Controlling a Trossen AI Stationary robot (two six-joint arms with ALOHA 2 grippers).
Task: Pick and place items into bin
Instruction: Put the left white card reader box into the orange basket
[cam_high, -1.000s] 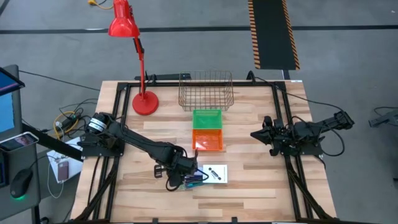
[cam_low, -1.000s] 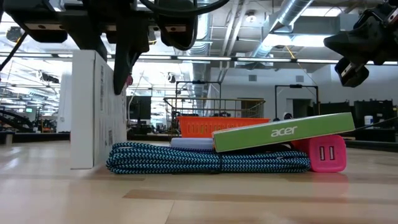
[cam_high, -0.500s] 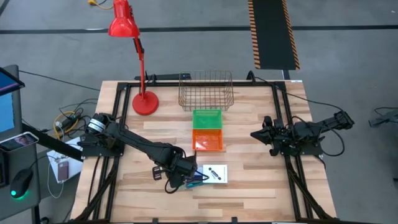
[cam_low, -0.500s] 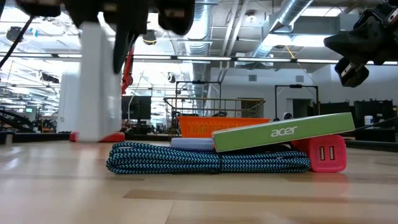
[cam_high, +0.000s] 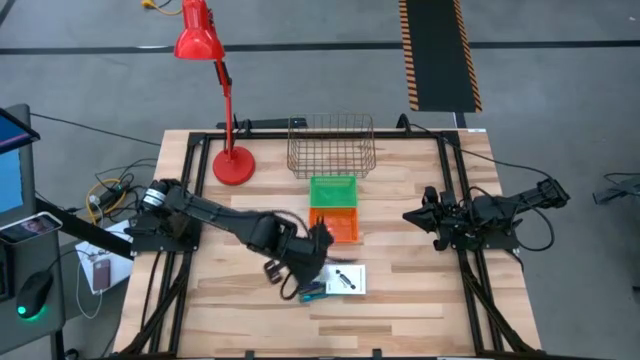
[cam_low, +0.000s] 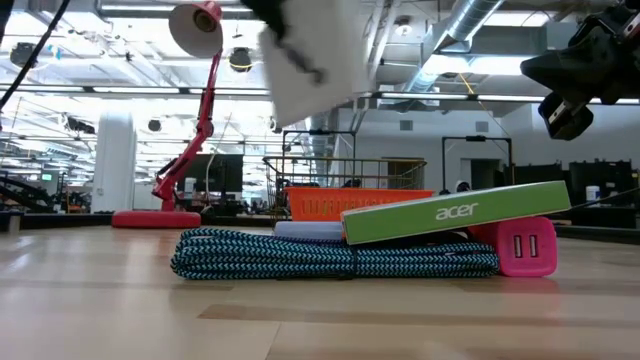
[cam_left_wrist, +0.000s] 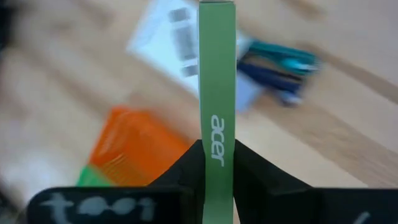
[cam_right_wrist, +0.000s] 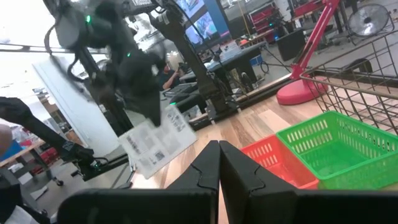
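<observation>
My left gripper will let go of the flat white box inside the orange bin (cam_high: 336, 227) (cam_left_wrist: 140, 148), next to the green bin.
My left gripper (cam_high: 316, 246) hangs over the middle of the table, just near of the orange bin (cam_high: 336, 226), shut on a flat white box with a green edge (cam_low: 312, 58). The right wrist view shows that box's labelled white face (cam_right_wrist: 157, 144) below the gripper. A second flat white box with a black mark (cam_high: 347, 279) lies on the table, and in the low view its green edge (cam_low: 455, 213) rests on a teal braided cable (cam_low: 330, 255) and a pink charger (cam_low: 522, 248). My right gripper (cam_high: 408, 216) waits shut at the table's right side. My left gripper (cam_left_wrist: 217, 149) pinches the box between its two fingers (cam_left_wrist: 189, 163), one on each broad white face, with the narrow green edge bearing the lettering (cam_left_wrist: 217, 134) showing between them. The fingers come from above, slanting down. The box hangs below them, tilted and lifted clear of the table.
A green bin (cam_high: 333, 190) adjoins the orange one on its far side, and a wire basket (cam_high: 332, 146) stands beyond it at the far edge. A red desk lamp (cam_high: 232, 160) stands at the far left. Bare wood lies near left and right of the pile.
My left gripper has risen with the white box and gone toward the far edge, nearer the orange bin, rolling as it went. The box stood upright on the table a second ago; now it is lifted clear and tilted.
</observation>
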